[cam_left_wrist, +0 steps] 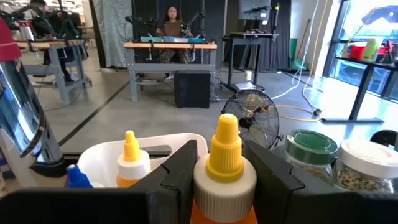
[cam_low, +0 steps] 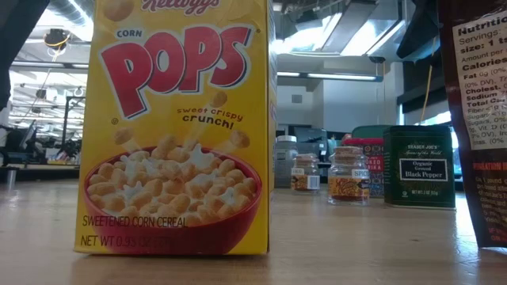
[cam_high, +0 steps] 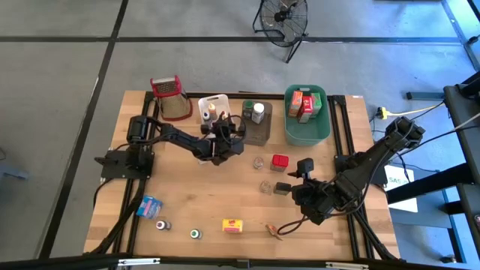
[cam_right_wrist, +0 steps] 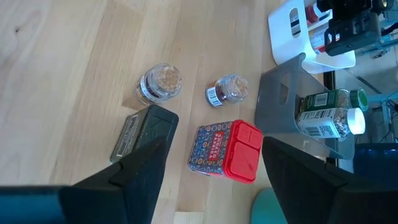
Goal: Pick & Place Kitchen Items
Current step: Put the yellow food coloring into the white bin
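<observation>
The orange bottle, now held just above the white tub, will be let go by my left gripper in the white tub's near corner (cam_high: 226, 121), on the white tub's side by the grey tub.
My left gripper (cam_high: 225, 135) reaches level toward the far edge, just above the white tub (cam_high: 213, 107), and is shut on a small orange bottle with a yellow nozzle cap (cam_left_wrist: 224, 168). Inside the tub stand another yellow-capped bottle (cam_left_wrist: 132, 160) and a blue cap (cam_left_wrist: 78, 177). My right gripper (cam_high: 304, 168) hangs open, slanting down over the red-lidded tin (cam_right_wrist: 227, 149), touching nothing. The black pepper tin (cam_right_wrist: 134, 134) and two small glass jars (cam_right_wrist: 160, 84) (cam_right_wrist: 228, 90) rest on the wood around it. My left gripper pinches the bottle at its white collar (cam_left_wrist: 208, 180), just under the yellow nozzle, one finger on each side. The fingers come in level from the table's near side. The bottle stands upright between them; its lower part is hidden by the fingers.
A grey tub (cam_high: 256, 120) holds a green-lidded jar (cam_left_wrist: 314, 149) and a white-lidded jar (cam_left_wrist: 367, 160). The green tub (cam_high: 306, 129) holds boxes. The mesh grater (cam_high: 171, 96) stands far left. A blue box (cam_high: 150, 205), two little bottles (cam_high: 161, 224), a yellow box (cam_high: 233, 225) lie near.
</observation>
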Motion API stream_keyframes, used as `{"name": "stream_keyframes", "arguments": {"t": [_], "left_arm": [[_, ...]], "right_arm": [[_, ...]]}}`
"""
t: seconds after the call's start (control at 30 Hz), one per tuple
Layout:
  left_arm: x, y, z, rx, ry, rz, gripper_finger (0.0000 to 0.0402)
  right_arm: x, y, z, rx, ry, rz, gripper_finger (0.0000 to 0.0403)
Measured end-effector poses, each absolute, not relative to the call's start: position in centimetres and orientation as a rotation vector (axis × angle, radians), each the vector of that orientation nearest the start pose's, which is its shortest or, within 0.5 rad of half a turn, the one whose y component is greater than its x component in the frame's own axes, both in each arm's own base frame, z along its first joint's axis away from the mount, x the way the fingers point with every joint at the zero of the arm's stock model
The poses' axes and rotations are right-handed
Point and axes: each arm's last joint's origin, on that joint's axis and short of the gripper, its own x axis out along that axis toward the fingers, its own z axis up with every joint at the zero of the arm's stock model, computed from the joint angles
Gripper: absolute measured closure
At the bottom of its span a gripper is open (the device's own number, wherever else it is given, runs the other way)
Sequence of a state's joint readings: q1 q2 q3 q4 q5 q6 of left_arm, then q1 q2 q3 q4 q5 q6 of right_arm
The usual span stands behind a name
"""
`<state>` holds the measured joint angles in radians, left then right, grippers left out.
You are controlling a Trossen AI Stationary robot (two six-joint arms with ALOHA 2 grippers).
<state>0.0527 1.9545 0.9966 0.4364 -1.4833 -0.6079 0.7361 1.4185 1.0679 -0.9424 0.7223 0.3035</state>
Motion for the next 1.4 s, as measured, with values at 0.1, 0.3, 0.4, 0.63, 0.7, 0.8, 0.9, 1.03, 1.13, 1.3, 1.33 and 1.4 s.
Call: {"name": "stream_keyframes", "arguments": {"t": [0.1,0.3,0.4,0.63,0.7,0.8,0.9,1.03,1.13,1.3,1.33,1.4], "left_arm": [[36.8,5.0,14.7,-0.107,-0.027,1.544,0.0286],[36.7,5.2,14.7,-0.104,-0.023,1.547,0.0289],[36.6,5.1,14.4,-0.110,-0.024,1.548,0.0287],[36.6,5.2,12.7,-0.130,-0.019,1.543,0.0280],[36.6,5.2,12.4,-0.126,-0.013,1.543,0.0285],[36.6,5.2,12.3,-0.125,-0.011,1.544,0.0286],[36.6,5.2,12.3,-0.125,-0.011,1.544,0.0278],[36.6,5.2,12.3,-0.128,-0.007,1.538,0.0269],[36.6,5.2,12.3,-0.128,-0.005,1.536,0.0269],[36.6,5.2,12.3,-0.127,0.000,1.534,0.0269],[36.6,5.2,12.3,-0.127,0.001,1.533,0.0268],[36.6,5.2,12.3,-0.127,0.001,1.533,0.0265]], "right_arm": [[20.2,15.7,25.1,-0.582,0.937,-0.131,0.0137],[20.2,15.7,25.1,-0.581,0.937,-0.131,0.0137],[20.2,15.7,25.1,-0.582,0.937,-0.131,0.0137],[20.2,15.7,25.1,-0.582,0.938,-0.131,0.0137],[20.2,15.7,25.1,-0.582,0.938,-0.131,0.0137],[20.2,15.7,25.1,-0.585,0.940,-0.132,0.0137],[20.2,15.7,25.1,-0.585,0.940,-0.132,0.0137],[20.2,15.7,25.1,-0.585,0.940,-0.132,0.0137],[20.2,15.7,25.1,-0.585,0.941,-0.132,0.0137],[20.2,15.7,25.0,-0.583,0.943,-0.134,0.0137],[20.1,15.6,25.0,-0.586,0.945,-0.134,0.0137],[20.1,15.6,25.0,-0.586,0.945,-0.134,0.0137]]}}
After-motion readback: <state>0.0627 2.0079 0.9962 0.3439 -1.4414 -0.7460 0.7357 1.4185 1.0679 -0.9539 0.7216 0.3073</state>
